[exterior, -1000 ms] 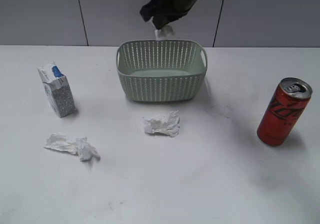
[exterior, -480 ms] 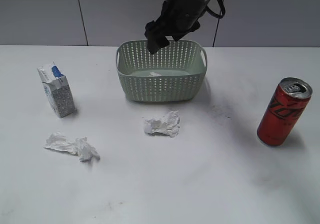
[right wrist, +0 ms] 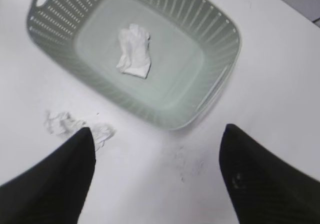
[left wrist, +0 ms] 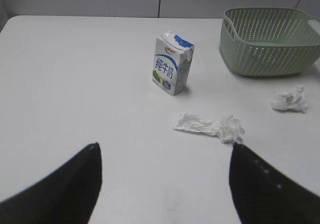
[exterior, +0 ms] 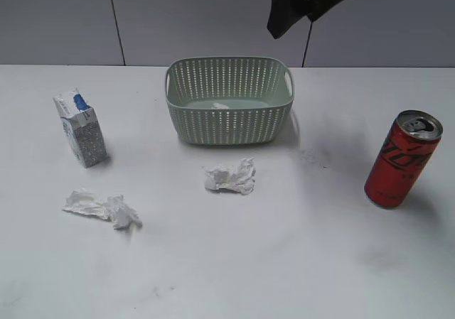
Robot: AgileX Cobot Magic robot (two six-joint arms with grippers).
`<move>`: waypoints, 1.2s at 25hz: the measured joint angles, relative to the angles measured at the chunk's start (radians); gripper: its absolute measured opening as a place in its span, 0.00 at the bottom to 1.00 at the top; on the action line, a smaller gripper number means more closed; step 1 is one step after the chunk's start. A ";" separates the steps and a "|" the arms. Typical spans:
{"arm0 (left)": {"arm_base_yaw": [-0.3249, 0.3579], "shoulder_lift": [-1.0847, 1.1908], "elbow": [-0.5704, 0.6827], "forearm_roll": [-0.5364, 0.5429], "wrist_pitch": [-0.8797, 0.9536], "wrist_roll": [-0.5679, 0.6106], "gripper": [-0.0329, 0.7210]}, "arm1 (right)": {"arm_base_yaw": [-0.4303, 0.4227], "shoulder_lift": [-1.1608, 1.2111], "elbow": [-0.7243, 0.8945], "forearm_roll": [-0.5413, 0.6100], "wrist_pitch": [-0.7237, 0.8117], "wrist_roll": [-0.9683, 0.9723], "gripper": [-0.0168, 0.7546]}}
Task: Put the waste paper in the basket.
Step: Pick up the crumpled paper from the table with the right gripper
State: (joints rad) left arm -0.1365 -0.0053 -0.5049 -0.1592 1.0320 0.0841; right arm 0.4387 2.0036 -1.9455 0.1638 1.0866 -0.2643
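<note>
Next, my right gripper needs to go to the middle of the white paper wad (exterior: 232,179) (right wrist: 80,126) just in front of the pale green basket and close there.
The pale green basket (exterior: 229,116) stands at the back middle of the table; it also shows in the right wrist view (right wrist: 210,104) and the left wrist view (left wrist: 270,59). A small white paper wad (right wrist: 134,50) lies inside it. A second wad (exterior: 230,177) lies in front of the basket, also in the left wrist view (left wrist: 289,99). A third, longer wad (exterior: 103,208) lies at the front left, also in the left wrist view (left wrist: 212,126). My right gripper (right wrist: 157,134) is open and empty, high above the basket's right side (exterior: 302,6). My left gripper (left wrist: 165,151) is open and empty over bare table.
A blue-and-white milk carton (exterior: 80,128) stands at the left, also in the left wrist view (left wrist: 172,64). A red drink can (exterior: 402,160) stands at the right. A grey wall runs behind the table.
The right gripper let go of the small wad, which now lies in the basket. The gripper dipped toward the basket, then rose and moved right.
</note>
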 joint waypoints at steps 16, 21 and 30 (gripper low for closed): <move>0.000 0.000 0.000 0.000 0.000 0.000 0.82 | 0.019 -0.349 0.620 0.176 -0.021 -0.126 0.78; 0.000 0.000 0.000 0.000 -0.001 0.000 0.82 | 0.104 -0.359 0.821 0.175 -0.240 -0.342 0.78; 0.000 0.000 0.000 0.000 -0.001 0.000 0.82 | 0.210 -0.300 0.862 0.186 -0.619 -0.767 0.78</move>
State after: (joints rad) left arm -0.1365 -0.0053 -0.5049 -0.1592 1.0310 0.0840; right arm 0.6486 1.7035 -1.0838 0.3494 0.4680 -1.0311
